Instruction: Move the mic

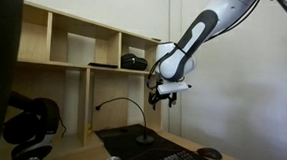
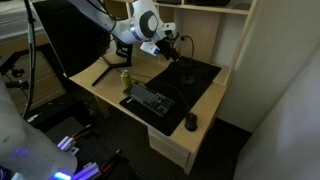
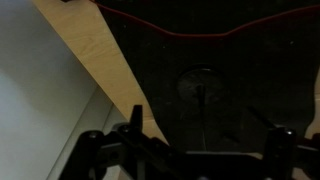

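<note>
The upright part of the mic's stalk (image 1: 144, 120) (image 3: 202, 103), well above the round base, is the next place for my gripper to go to and close on.
The mic is a thin black gooseneck with a small round base (image 1: 145, 138) on the black desk mat. Its stalk curves up to a tiny tip. In the wrist view the round base (image 3: 200, 82) lies on the dark mat, with the thin stalk running down toward the camera. My gripper (image 1: 162, 97) hangs above the base and clear of it, with nothing between its fingers. It also shows in an exterior view (image 2: 165, 46). In the wrist view the two fingers (image 3: 205, 140) stand wide apart, open and empty. The mic is easy to make out in the exterior view taken from above.
A black mat (image 2: 200, 72) covers part of the wooden desk (image 2: 105, 82). A keyboard (image 2: 150, 98), a mouse (image 2: 191, 122) and a can (image 2: 126, 78) lie on the desk. Bulky headphones (image 1: 31, 123) sit at the left. Shelves (image 1: 71, 41) stand behind. A red cable (image 3: 200, 26) crosses the mat.
</note>
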Robot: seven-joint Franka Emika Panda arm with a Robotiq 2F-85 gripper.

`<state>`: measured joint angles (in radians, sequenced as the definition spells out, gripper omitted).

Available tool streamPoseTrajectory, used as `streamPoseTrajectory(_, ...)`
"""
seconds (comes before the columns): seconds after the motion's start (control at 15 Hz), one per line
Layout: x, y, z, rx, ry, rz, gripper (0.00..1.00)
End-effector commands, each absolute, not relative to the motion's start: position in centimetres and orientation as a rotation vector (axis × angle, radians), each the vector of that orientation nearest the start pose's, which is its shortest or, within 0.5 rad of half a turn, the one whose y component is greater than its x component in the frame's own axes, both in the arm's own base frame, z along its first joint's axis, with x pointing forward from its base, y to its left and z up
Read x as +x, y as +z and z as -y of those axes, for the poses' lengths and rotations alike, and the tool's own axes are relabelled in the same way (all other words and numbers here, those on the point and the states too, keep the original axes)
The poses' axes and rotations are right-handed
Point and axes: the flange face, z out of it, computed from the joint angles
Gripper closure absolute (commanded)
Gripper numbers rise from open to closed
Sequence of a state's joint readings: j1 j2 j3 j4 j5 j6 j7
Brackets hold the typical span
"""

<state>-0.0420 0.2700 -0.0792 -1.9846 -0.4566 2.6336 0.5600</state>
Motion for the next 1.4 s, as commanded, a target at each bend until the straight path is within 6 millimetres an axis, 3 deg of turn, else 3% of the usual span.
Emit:
streamPoseTrajectory(0.0,64.0,36.1,7.0,-3.252,-0.712,-0.535,0.0)
streamPoseTrajectory(0.33,64.0,36.0,6.5,-3.273,-0.709,-0.492,0.0)
streamPoseTrajectory(0.53,68.3,31.3,7.8,-3.286,-0.672,-0.504,0.0)
streamPoseTrajectory(0.87,74.4,28.9,7.8,-3.258,-0.712,-0.637,0.0)
streamPoseTrajectory(0.93,71.7,29.1,8.4,-3.267,-0.701,-0.602,0.0)
streamPoseTrajectory(1.0,72.5,28.6,8.3,-3.259,-0.709,-0.611,0.0)
streamPoseTrajectory(1.2,72.4,28.6,8.3,-3.263,-0.709,-0.614,0.0)
streamPoseTrajectory(1.33,73.0,26.1,8.1,-3.281,-0.718,-0.614,0.0)
